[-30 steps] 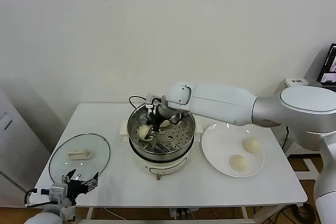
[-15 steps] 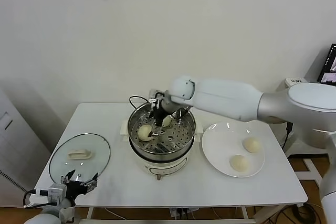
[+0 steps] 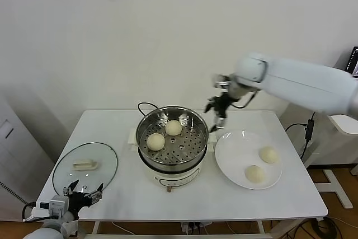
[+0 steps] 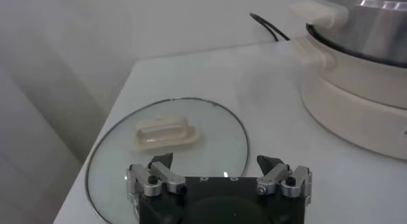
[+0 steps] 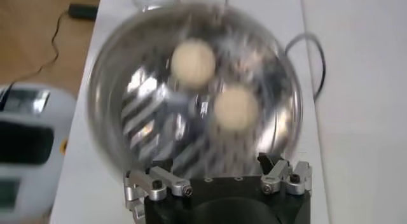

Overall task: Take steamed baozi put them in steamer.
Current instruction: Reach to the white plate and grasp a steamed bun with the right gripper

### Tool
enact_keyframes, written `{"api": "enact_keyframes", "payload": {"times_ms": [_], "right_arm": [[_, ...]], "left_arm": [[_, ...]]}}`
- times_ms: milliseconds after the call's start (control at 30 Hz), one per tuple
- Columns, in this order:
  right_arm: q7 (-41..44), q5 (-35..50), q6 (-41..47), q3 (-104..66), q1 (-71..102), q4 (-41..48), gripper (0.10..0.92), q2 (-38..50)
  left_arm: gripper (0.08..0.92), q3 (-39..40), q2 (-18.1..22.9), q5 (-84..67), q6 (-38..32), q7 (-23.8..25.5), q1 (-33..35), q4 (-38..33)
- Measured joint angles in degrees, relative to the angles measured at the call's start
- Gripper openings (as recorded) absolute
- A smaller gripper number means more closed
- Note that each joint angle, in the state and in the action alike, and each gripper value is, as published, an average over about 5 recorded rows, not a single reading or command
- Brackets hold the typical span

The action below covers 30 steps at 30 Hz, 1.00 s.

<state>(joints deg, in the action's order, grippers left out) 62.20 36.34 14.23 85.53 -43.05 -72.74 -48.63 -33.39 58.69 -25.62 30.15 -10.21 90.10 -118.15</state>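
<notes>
The robot's right gripper needs to close around the sides of the baozi (image 3: 255, 173) on the white plate that is nearer the front edge of the table.
The steamer (image 3: 144, 150) stands mid-table with two steamed baozi (image 3: 174, 127) (image 3: 156, 141) on its perforated tray. Two more baozi (image 3: 268, 154) (image 3: 254, 173) lie on the white plate (image 3: 234, 158) to its right. My right gripper (image 3: 216, 122) hangs open and empty above the gap between the steamer's right rim and the plate. Its wrist view looks down on the steamer (image 5: 111, 123), both baozi (image 5: 193, 62) (image 5: 236, 107) and the open right gripper (image 5: 213, 167). My left gripper (image 3: 86, 192) waits open at the table's front left corner, over the lid in its own view (image 4: 216, 163).
A round glass lid (image 3: 103, 160) with a white handle (image 3: 84, 165) lies flat at the left of the table. The steamer's black cord (image 3: 142, 106) runs behind it. The wall is close behind the table.
My right gripper opened and left a baozi on the steamer tray. It then rose out of the steamer and swung right toward the plate. The left arm stayed put.
</notes>
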Motion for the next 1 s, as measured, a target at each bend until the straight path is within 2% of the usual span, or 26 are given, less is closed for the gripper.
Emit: {"api": "enact_keyframes", "payload": {"times_ms": [400,1000], "right_arm": [[7.4,-15.5,-8.4,-5.8,9.3,2.8,0.823,7.6],[9.0,-29.4,-15.7,-18.0,27.0,9.3,0.823,6.6]], "left_arm": [[0.823,0.2,0.1,0.1,0.5,0.0,0.1,-0.7],[0.823,0.9,0.3,0.3,0.7,0.1,-0.2,-0.2]]}}
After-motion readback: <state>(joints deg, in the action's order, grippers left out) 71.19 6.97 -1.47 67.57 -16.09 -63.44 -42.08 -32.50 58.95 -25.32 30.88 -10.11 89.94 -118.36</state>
